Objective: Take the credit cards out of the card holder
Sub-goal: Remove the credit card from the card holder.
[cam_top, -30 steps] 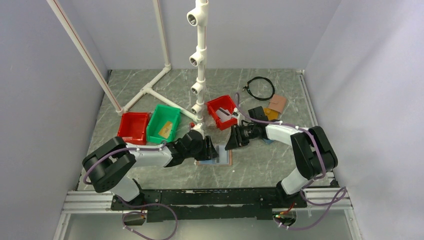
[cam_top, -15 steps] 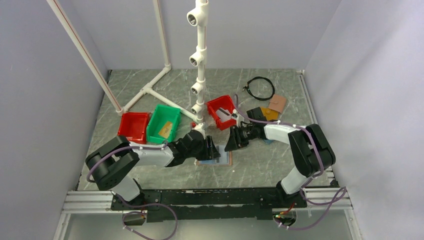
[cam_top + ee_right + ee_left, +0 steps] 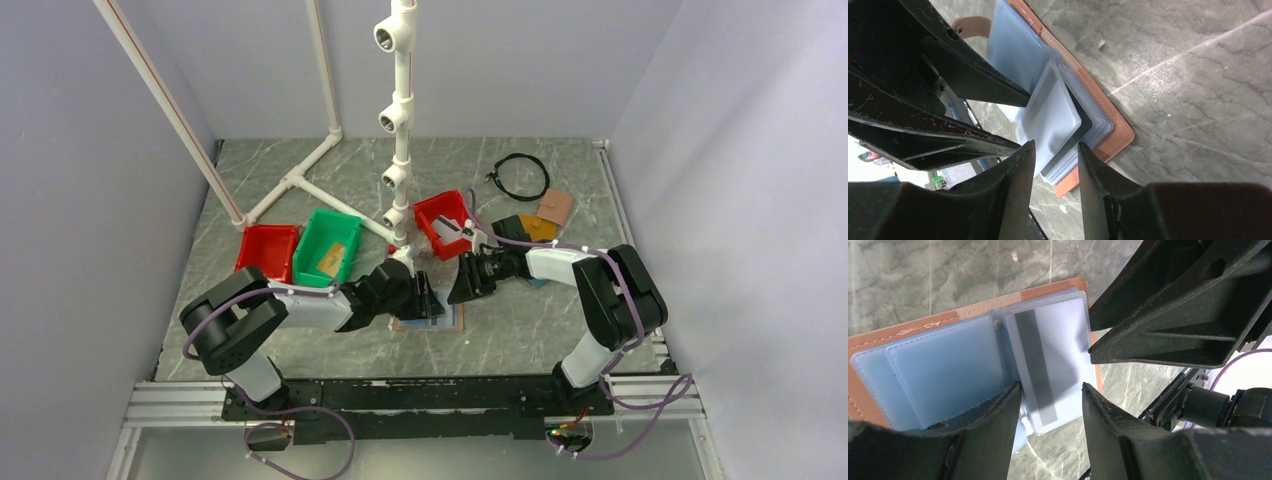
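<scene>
The raised sleeve covers most of the dark card under it, so my left gripper will first grab the sleeve by its free edge (image 3: pixel 1060 145) and fold it back.
The card holder (image 3: pixel 450 320) lies open on the table between my two grippers, tan leather outside (image 3: pixel 903 330), light blue sleeves inside. In the left wrist view a pale card with a dark stripe (image 3: pixel 1035 365) sits in the raised right-hand sleeve. My left gripper (image 3: pixel 1050 395) is open, its fingers either side of that sleeve's near edge. In the right wrist view the sleeves (image 3: pixel 1050 117) fan up from the leather (image 3: pixel 1110 137), with a dark card edge (image 3: pixel 1087 120) between them. My right gripper (image 3: pixel 1055 152) is open astride the sleeves' corner. In the top view, left gripper (image 3: pixel 430 298) and right gripper (image 3: pixel 462 284) nearly meet.
A gold-tan card (image 3: pixel 333 257) lies in the green bin (image 3: pixel 318 232). A red bin (image 3: pixel 266 252) stands left of it. Another red bin (image 3: pixel 432 212) holds a grey card (image 3: pixel 450 229). A white pipe stand (image 3: pixel 400 130), a black cable (image 3: pixel 522 176) and other wallets (image 3: pixel 554 208) are behind.
The left arm has crept slightly right toward the holder. The right gripper has barely moved. Both stay open over the sleeves.
</scene>
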Action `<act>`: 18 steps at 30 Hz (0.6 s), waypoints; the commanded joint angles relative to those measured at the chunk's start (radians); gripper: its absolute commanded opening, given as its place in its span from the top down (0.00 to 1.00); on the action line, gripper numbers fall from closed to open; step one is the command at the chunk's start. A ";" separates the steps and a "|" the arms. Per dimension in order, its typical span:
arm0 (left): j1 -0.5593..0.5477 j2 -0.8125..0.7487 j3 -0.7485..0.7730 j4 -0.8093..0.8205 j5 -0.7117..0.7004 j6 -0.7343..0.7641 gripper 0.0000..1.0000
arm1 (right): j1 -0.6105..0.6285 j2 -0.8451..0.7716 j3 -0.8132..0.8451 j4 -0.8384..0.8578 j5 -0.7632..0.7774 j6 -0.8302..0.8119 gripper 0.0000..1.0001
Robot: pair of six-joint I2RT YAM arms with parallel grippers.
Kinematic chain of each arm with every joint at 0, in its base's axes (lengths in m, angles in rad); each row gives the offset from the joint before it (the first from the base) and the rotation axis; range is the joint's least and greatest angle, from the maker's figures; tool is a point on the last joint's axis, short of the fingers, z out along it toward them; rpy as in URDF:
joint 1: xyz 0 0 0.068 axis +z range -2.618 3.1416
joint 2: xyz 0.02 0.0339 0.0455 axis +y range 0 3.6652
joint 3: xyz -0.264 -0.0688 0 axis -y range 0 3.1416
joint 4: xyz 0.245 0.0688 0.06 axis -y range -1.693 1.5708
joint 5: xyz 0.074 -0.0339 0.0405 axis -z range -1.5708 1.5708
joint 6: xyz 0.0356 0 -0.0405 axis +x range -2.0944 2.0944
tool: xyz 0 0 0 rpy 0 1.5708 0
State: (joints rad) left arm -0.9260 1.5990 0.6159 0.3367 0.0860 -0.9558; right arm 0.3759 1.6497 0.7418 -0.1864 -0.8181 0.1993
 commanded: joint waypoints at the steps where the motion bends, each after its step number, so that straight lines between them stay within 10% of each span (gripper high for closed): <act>1: -0.005 0.029 0.021 0.019 0.026 -0.005 0.47 | 0.010 0.009 0.019 0.032 -0.070 0.024 0.61; 18: -0.005 -0.004 -0.017 0.101 0.061 0.002 0.41 | 0.018 -0.018 0.019 0.066 -0.196 0.072 0.68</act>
State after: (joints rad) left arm -0.9260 1.6073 0.6163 0.3595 0.1081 -0.9554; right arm 0.3885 1.6497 0.7418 -0.1619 -0.9718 0.2520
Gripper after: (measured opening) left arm 0.562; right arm 0.333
